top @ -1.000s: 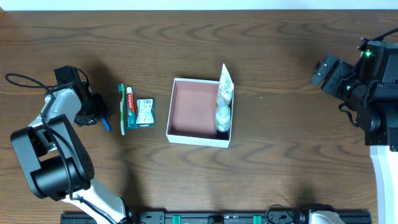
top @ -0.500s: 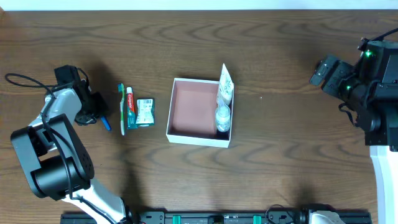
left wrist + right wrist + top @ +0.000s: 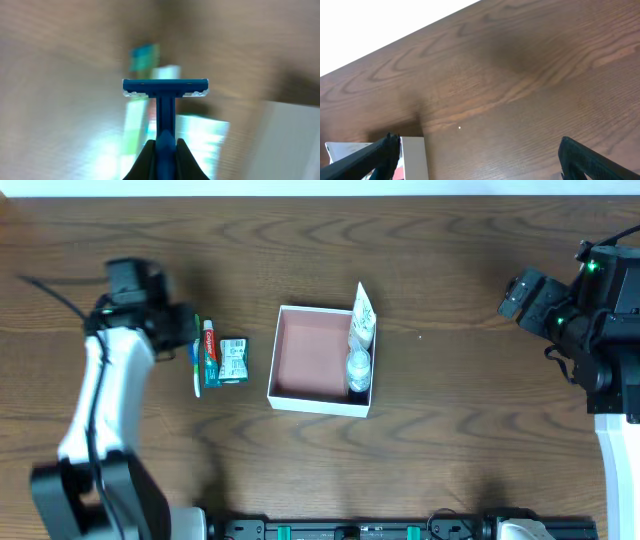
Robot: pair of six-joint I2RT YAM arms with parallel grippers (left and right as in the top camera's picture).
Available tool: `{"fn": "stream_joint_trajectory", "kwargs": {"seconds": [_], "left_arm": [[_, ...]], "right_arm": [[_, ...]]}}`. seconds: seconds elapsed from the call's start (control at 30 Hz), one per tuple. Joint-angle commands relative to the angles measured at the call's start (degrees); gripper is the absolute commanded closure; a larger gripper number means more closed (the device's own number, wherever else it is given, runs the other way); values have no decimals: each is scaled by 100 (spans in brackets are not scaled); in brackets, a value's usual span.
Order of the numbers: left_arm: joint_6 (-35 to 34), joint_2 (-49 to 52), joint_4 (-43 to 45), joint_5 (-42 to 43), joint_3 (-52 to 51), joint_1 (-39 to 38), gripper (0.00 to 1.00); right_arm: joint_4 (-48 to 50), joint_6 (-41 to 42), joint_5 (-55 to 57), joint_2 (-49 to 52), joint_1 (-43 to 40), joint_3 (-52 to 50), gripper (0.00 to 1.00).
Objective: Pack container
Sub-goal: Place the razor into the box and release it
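Next, I release the blue razor from my left gripper on the container's pink bottom (image 3: pixel 303 364), toward the side of the container opposite the clear bottle. The razor is now held beside a toothbrush.
The container (image 3: pixel 318 402) is a square white box with a pink inside, at the table's middle. A white tube (image 3: pixel 362 315) and a clear bottle (image 3: pixel 358 368) lie along its right wall. My left gripper (image 3: pixel 188 330) is shut on a blue razor (image 3: pixel 165 90), held just left of a toothbrush (image 3: pixel 196 375), a toothpaste tube (image 3: pixel 210 350) and a green packet (image 3: pixel 234 360). In the left wrist view the gripper (image 3: pixel 165 150) clamps the razor's handle, head forward, over a blurred background. My right gripper (image 3: pixel 515 295) is open and empty, far right of the container.
The right wrist view shows the open gripper (image 3: pixel 480 160) over bare wood, with the container's white corner (image 3: pixel 412 155) at lower left. The container's edge (image 3: pixel 295 145) shows blurred at the right of the left wrist view.
My left arm has swung up and to the right with the razor, from the table's left side to beside the toothbrush. The right arm has not moved.
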Motion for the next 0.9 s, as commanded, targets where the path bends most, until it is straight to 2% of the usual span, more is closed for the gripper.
{"fn": "stream_joint_trajectory", "kwargs": {"seconds": [0.0,0.17,0.3,0.73,0.8,0.87], "left_arm": [[63,-514,-9,168,129,-920,93],[-31,-511,66,-173,125,-2184,93],[-243,-131,66,-317,74,-2653,93],[-439,1517,160,-313,68,-2922,91],[-439,1556,184,-313,68,-2922,84],[-439,1541,223,-313,72,-2922,83]], "right_arm": [[-7,-22,-17,7,-31,48,1],[-7,-22,-17,7,-31,48,1],[-7,-22,-17,7,-31,48,1],[-7,-22,-17,7,-31,48,1],[-7,-22,-17,7,-31,48,1],[-7,-22,-17,7,-31,48,1]]}}
